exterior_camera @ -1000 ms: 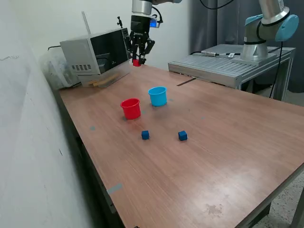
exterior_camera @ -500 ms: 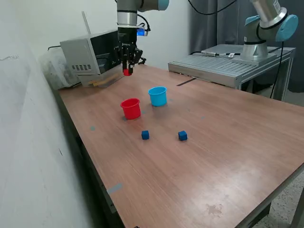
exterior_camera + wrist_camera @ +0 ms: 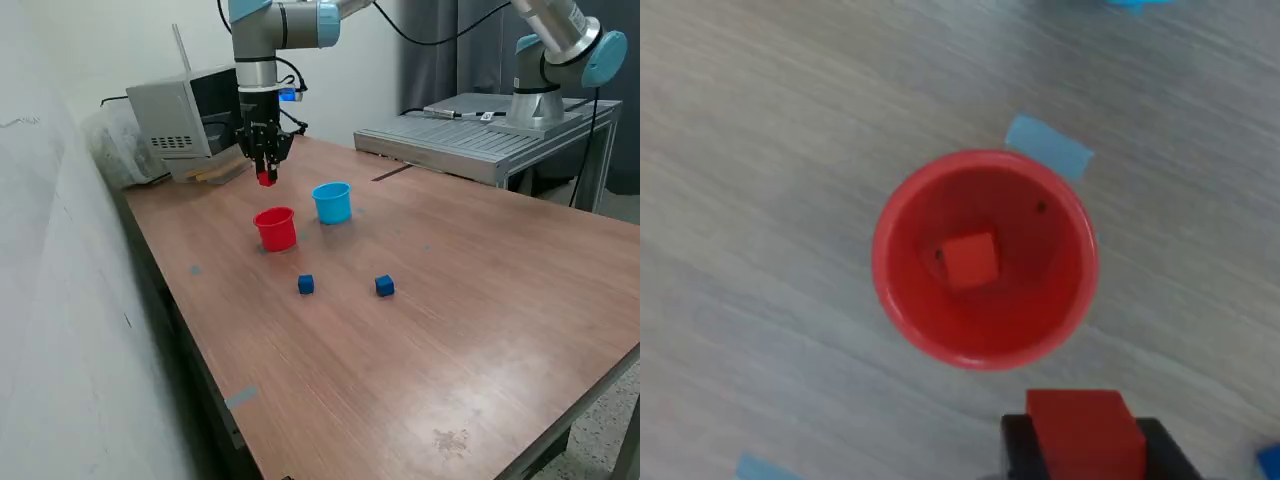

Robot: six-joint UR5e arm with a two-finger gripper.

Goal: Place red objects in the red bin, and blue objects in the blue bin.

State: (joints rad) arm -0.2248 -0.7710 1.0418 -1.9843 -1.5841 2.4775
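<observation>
The robot's gripper should release the held red cube, still above the red bin, inside the red bin [image 3: 276, 234] [image 3: 992, 255], beside the other red cube on the bottom of that bin.
My gripper [image 3: 266, 178] hangs above the red bin [image 3: 275, 228], shut on a small red cube [image 3: 266, 180]. In the wrist view the held red cube [image 3: 1083, 432] sits between the dark fingers [image 3: 1018, 450], with the red bin [image 3: 902, 305] straight below and a little off to one side. Another red cube [image 3: 969, 259] lies on the bin's floor. The light blue bin [image 3: 332, 202] stands beside the red one, toward the exterior view's right. Two dark blue cubes [image 3: 306, 285] [image 3: 384, 286] rest on the table nearer the camera.
A microwave-like box [image 3: 195, 115] stands at the table's back, close behind the arm. The arm's base [image 3: 555, 50] stands on a metal bench [image 3: 480, 135] at the exterior view's right. Blue tape patches [image 3: 1048, 145] lie on the wooden table [image 3: 480, 300].
The arm has carried the red cube from high near the back box toward the exterior view's left and down, ending over the red bin.
</observation>
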